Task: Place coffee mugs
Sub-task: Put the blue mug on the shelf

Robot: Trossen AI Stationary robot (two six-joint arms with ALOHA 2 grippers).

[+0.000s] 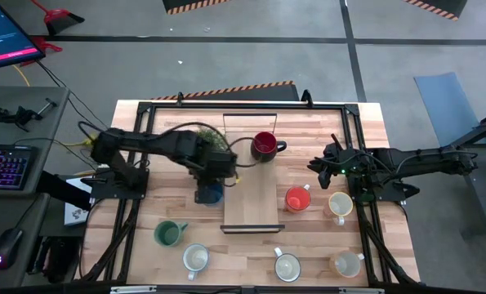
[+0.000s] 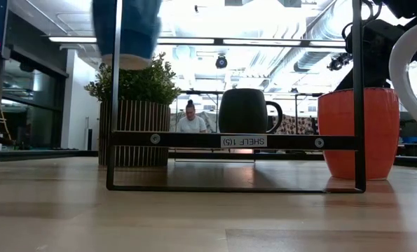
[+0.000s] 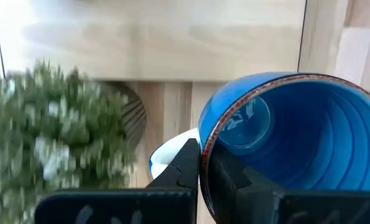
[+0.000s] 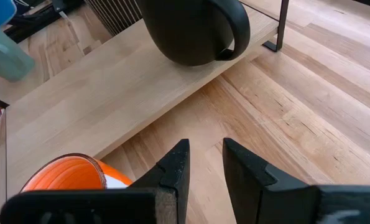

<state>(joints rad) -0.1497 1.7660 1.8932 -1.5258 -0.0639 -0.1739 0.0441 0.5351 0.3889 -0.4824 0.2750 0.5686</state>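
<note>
I need to release the blue mug from my left gripper on the wooden shelf's plant-side edge (image 1: 236, 181) (image 3: 178, 46), just nearer than the dark red mug.
My left gripper (image 3: 203, 169) is shut on the blue mug (image 1: 211, 194), which hangs in the air just left of the wooden shelf (image 1: 251, 204); the low view shows the blue mug (image 2: 127, 31) well above the table. The dark red mug (image 1: 265, 145) stands on the shelf's far end. The orange mug (image 1: 298, 198) and a cream mug (image 1: 341, 204) stand on the table right of the shelf. My right gripper (image 4: 204, 163) is open and hovers above the table near the orange mug (image 4: 73, 175), touching nothing. My left gripper pinches the blue mug's rim (image 3: 204, 138), one finger (image 3: 231, 171) inside the cup and the other finger (image 3: 181, 165) outside its wall. The fingers come from above. The mug is lifted clear of the table and hangs below them.
A potted plant (image 1: 218, 143) stands at the shelf's far left, close under the left arm. The teal green mug (image 1: 169, 234) and white mugs (image 1: 195, 258), (image 1: 287, 265), (image 1: 347, 263) stand along the near edge. A black metal frame (image 2: 236, 141) borders the shelf.
</note>
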